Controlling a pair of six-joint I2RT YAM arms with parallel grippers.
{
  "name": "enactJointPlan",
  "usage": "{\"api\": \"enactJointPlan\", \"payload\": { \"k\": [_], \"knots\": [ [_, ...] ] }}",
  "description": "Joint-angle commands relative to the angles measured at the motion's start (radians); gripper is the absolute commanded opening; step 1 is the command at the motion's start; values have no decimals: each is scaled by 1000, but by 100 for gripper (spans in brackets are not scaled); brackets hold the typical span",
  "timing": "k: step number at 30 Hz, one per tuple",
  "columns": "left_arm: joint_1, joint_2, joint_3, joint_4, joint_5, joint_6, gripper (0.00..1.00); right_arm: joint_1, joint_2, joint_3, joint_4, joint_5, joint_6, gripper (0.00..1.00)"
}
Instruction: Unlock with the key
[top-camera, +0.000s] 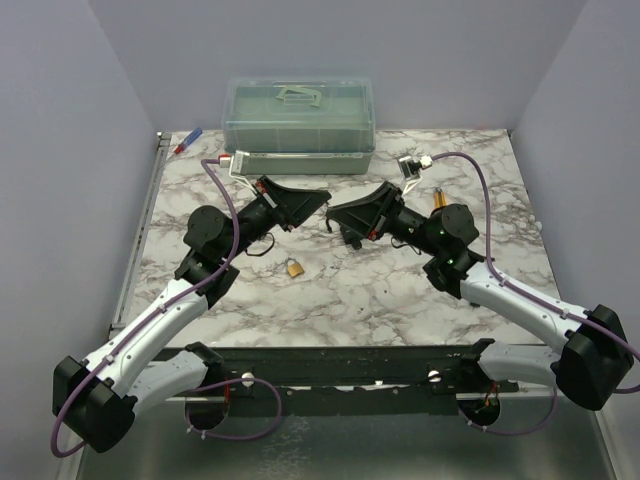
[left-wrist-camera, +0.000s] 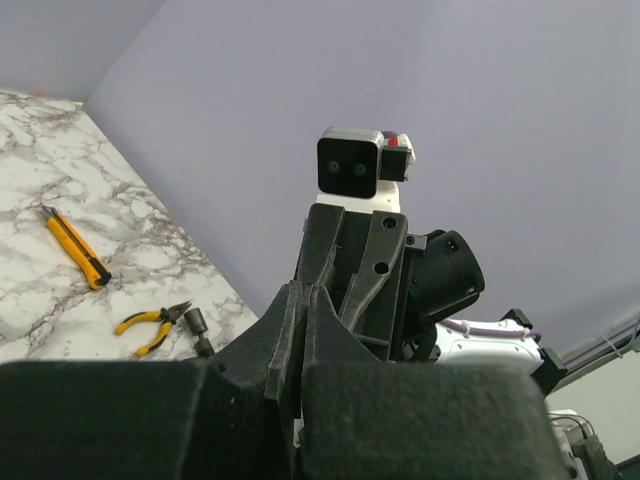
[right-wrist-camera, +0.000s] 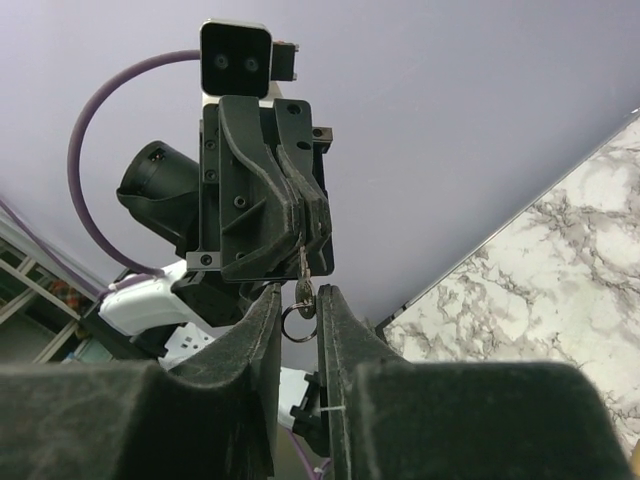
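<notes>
The key's blade is pinched in my left gripper and must go into the padlock, so my right gripper should close on the key's head (right-wrist-camera: 305, 297) before my left gripper opens.
Both grippers meet tip to tip above the middle of the marble table (top-camera: 380, 300). My left gripper (top-camera: 322, 200) is shut, and in the right wrist view its fingertips (right-wrist-camera: 298, 232) pinch the blade of a small metal key (right-wrist-camera: 304, 290), which hangs down with a wire ring (right-wrist-camera: 296, 322) on its head. My right gripper (right-wrist-camera: 300, 300) stands open by a narrow gap, with the key's head and ring between its two pads. In the left wrist view the left gripper (left-wrist-camera: 303, 300) shows its jaws pressed together, and the key is hidden. A small brass padlock (top-camera: 294, 268) lies on the table below the grippers.
A clear lidded plastic box (top-camera: 299, 125) stands at the back of the table. A yellow utility knife (left-wrist-camera: 75, 245), yellow-handled pliers (left-wrist-camera: 150, 325) and a dark socket (left-wrist-camera: 195, 325) lie on the right side. A blue and red pen (top-camera: 187, 141) lies at the back left corner.
</notes>
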Motion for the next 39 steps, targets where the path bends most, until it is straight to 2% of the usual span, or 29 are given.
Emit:
{"api": "enactJointPlan", "payload": {
  "k": [1, 3, 6, 11, 15, 17, 20, 24, 32, 39],
  "knots": [
    [3, -5, -21, 37, -6, 1, 0, -3, 8, 25, 46, -27, 1, 13],
    [2, -5, -24, 38, -7, 2, 0, -3, 7, 25, 46, -25, 4, 9],
    [3, -6, -26, 39, -9, 1, 0, -4, 7, 28, 38, -25, 5, 10],
    [3, -5, -33, 40, -14, 6, 0, -3, 13, 37, 31, -39, 5, 30],
    [3, -4, -36, 40, -19, 9, 0, -3, 18, 40, 31, -49, 9, 38],
    [3, -2, -35, 40, -20, 9, 0, -3, 20, 40, 34, -48, 9, 37],
    [4, -2, -32, 40, -21, 13, 0, -3, 17, 41, 34, -44, 9, 34],
    [3, -2, -32, 40, -23, 15, 0, -4, 18, 39, 35, -39, 8, 18],
    [3, -6, -41, 44, -37, 18, 0, -3, 16, 31, 35, -34, 15, 4],
    [3, -12, -61, 58, -60, 15, 0, -3, 22, 27, 43, -42, 24, 0]
  ]
}}
